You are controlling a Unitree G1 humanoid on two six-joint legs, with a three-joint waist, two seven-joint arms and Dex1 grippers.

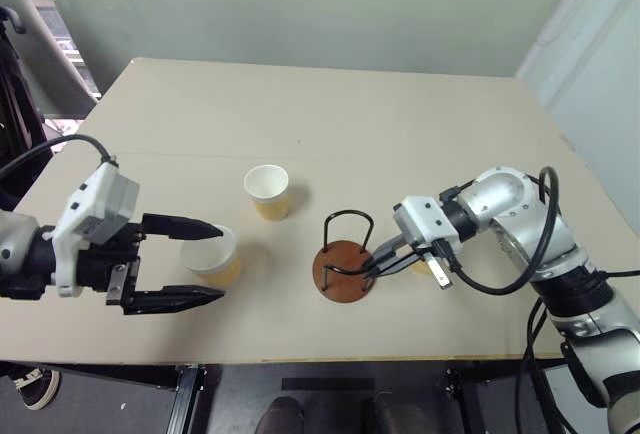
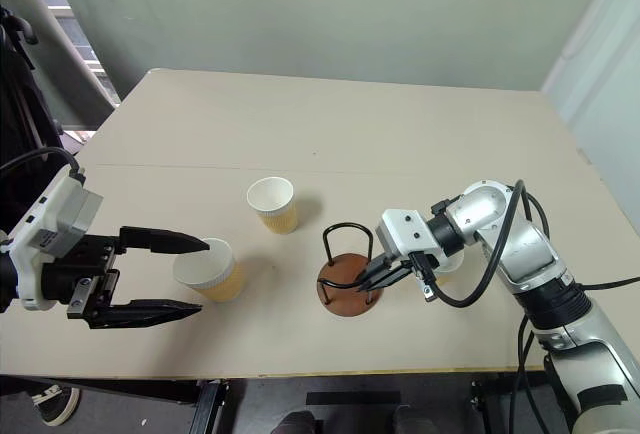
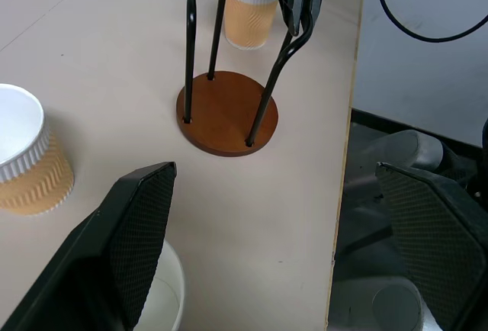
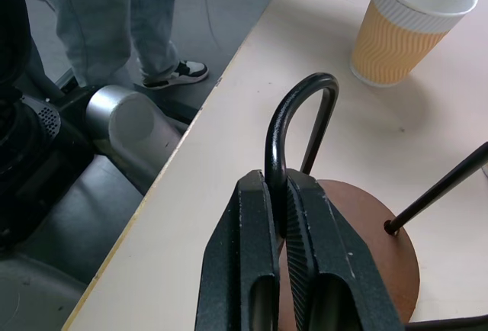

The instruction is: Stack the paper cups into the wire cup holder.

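Note:
I will next move my left gripper to the free paper cup behind the nearest cup and close it on the near side of that cup's rim (image 1: 264,197) (image 3: 41,127).
Three paper cups stand on the beige table (image 1: 330,114). My left gripper (image 1: 222,260) is open, one finger over the nearest cup (image 1: 213,256), whose rim (image 3: 169,293) shows between the fingers. A second cup (image 1: 267,192) stands free behind it. The third cup (image 3: 250,7) is partly hidden behind my right gripper (image 1: 372,269). The wire cup holder (image 1: 343,271) has a round brown base and dark wire loops and holds no cup. My right gripper (image 4: 278,186) is shut on one upright wire loop (image 4: 293,110).
The table's near edge (image 1: 300,361) runs close to the holder and both grippers. A person's legs (image 4: 145,18) stand beyond that edge in the right wrist view. Black cables (image 1: 500,279) hang from my right arm. Dark equipment (image 1: 15,104) stands left of the table.

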